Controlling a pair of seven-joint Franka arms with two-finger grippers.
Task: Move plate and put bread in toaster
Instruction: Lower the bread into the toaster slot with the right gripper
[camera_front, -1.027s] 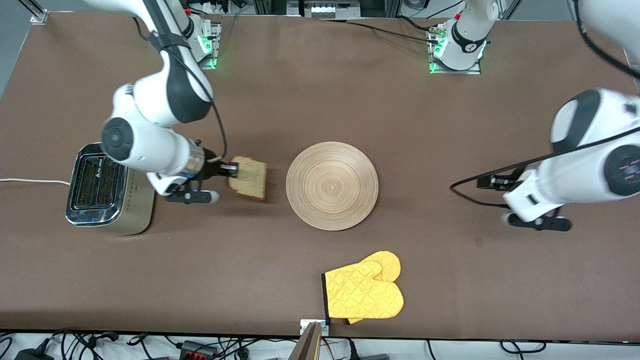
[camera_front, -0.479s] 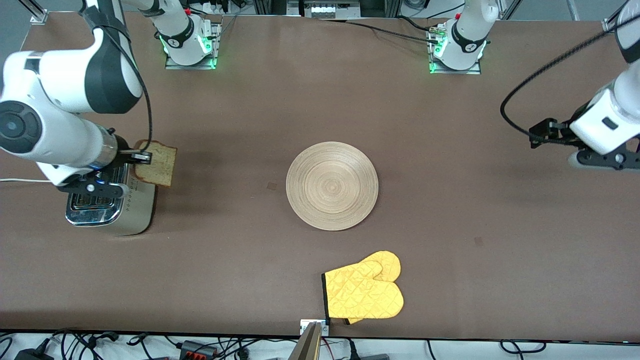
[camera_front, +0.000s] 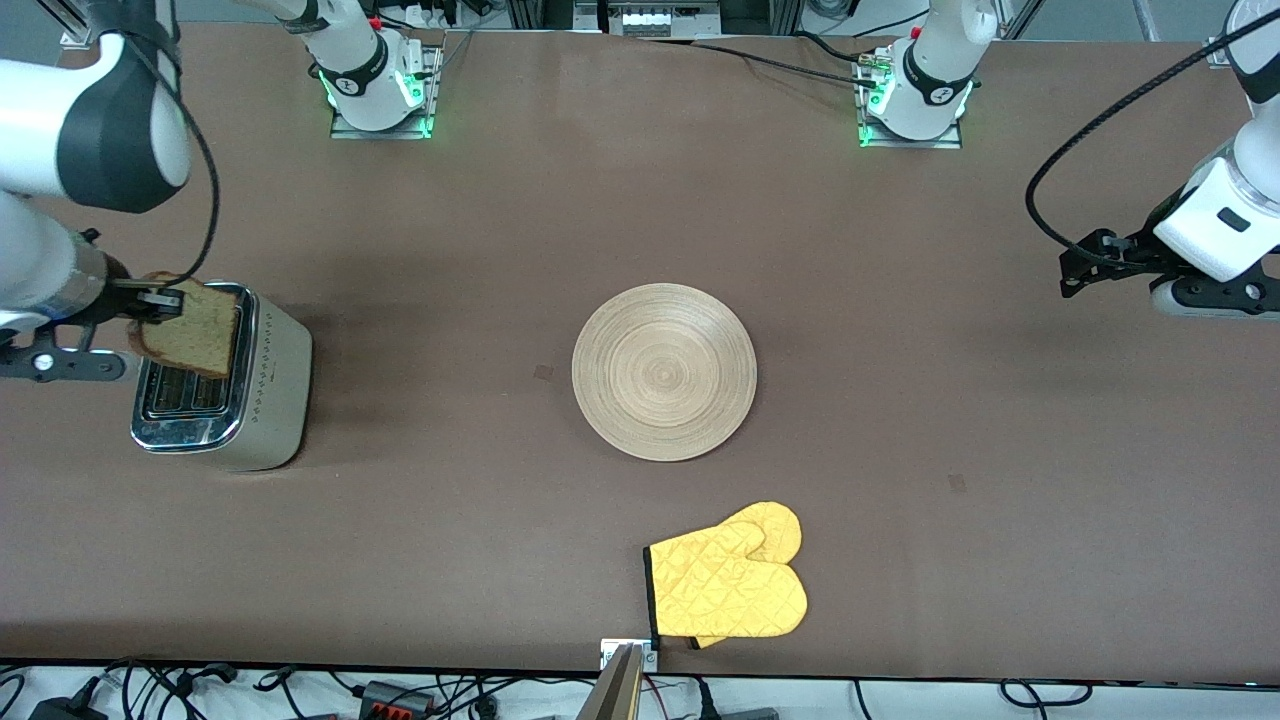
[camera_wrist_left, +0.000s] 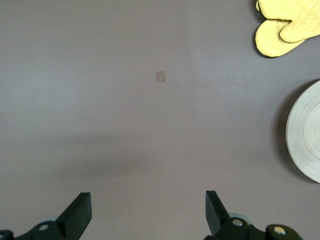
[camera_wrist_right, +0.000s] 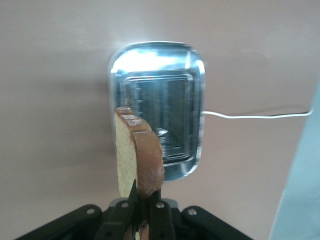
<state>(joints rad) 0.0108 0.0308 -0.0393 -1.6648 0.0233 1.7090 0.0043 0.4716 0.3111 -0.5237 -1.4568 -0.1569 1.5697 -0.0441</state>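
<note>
I will let go of the bread with my right gripper in the toaster's slot nearer the plate (camera_front: 217, 360) (camera_wrist_right: 144, 120), on the toaster's side away from the cord.
My right gripper (camera_front: 150, 301) is shut on the bread (camera_front: 190, 327), a light brown slice with a darker crust, and holds it on edge over the toaster (camera_front: 255, 400) at the right arm's end of the table. In the right wrist view the bread (camera_wrist_right: 137, 157) hangs above the chrome top and slots of the toaster (camera_wrist_right: 156, 95). The round light-wood plate (camera_front: 664, 371) lies at the table's middle; its edge shows in the left wrist view (camera_wrist_left: 305, 135). My left gripper (camera_front: 1075, 270) is open and empty, up over the left arm's end of the table (camera_wrist_left: 147, 210).
A yellow oven mitt (camera_front: 728, 585) lies near the table's front edge, nearer the camera than the plate; it also shows in the left wrist view (camera_wrist_left: 287, 25). The toaster's white cord (camera_front: 60, 362) runs off the table's end.
My right gripper has carried the bread from beside the plate toward the right arm's end, to over the toaster. My left arm has risen and drawn back toward its end of the table.
</note>
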